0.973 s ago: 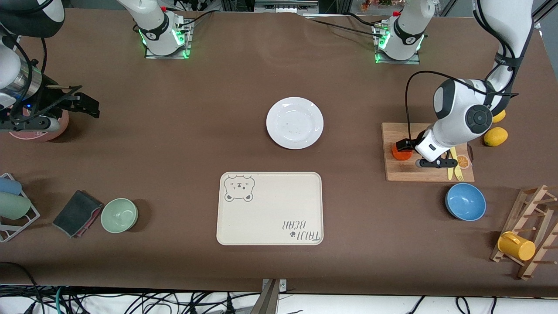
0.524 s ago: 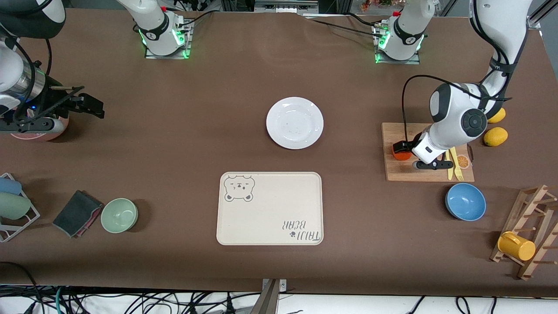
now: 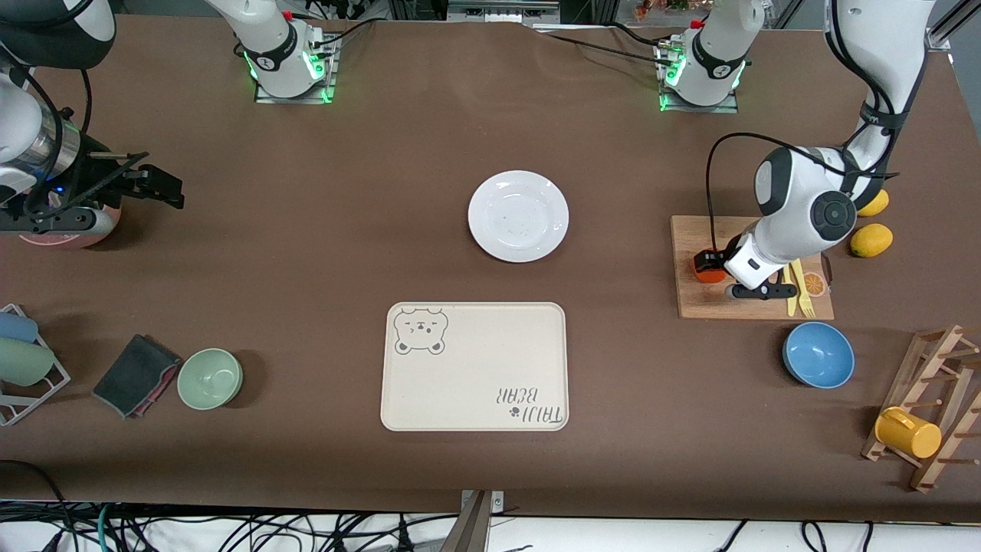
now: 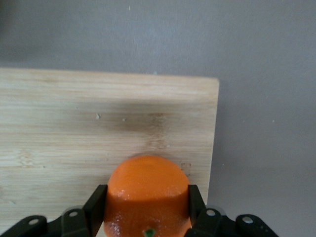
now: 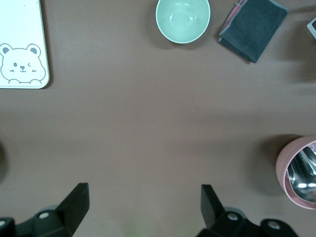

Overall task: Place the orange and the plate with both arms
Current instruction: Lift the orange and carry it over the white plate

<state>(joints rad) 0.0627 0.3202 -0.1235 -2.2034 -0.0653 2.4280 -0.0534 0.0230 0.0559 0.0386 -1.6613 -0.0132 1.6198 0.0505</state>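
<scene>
My left gripper is going to release the orange on the white plate, setting it just off its middle [image 3: 516, 234], on the side toward the bear-print tray.
The orange [image 3: 706, 270] sits on a wooden cutting board [image 3: 693, 303] toward the left arm's end of the table. My left gripper [image 3: 710, 264] is down on it and shut on it. In the left wrist view the fingers [image 4: 95, 205] touch both sides of the orange [image 4: 148, 190] near the corner of the board [image 4: 74, 123]. The white plate [image 3: 518, 215] lies bare at the table's middle. My right gripper [image 3: 149, 185] is open and empty above the table at the right arm's end, with only brown table between its fingers [image 5: 75, 200].
A beige bear-print tray [image 3: 475, 366] lies nearer the camera than the plate. Two lemons [image 3: 871, 239] and a blue bowl [image 3: 818, 354] lie around the board, and a yellow fork [image 3: 802, 287] lies on it. A mug rack [image 3: 927, 414], a green bowl [image 3: 210, 378], a dark cloth [image 3: 134, 374] and a pink cup [image 3: 73, 230] stand at the ends.
My left gripper has come down over the orange and closed on it, hiding most of it. My right gripper has shifted slightly and stays open.
</scene>
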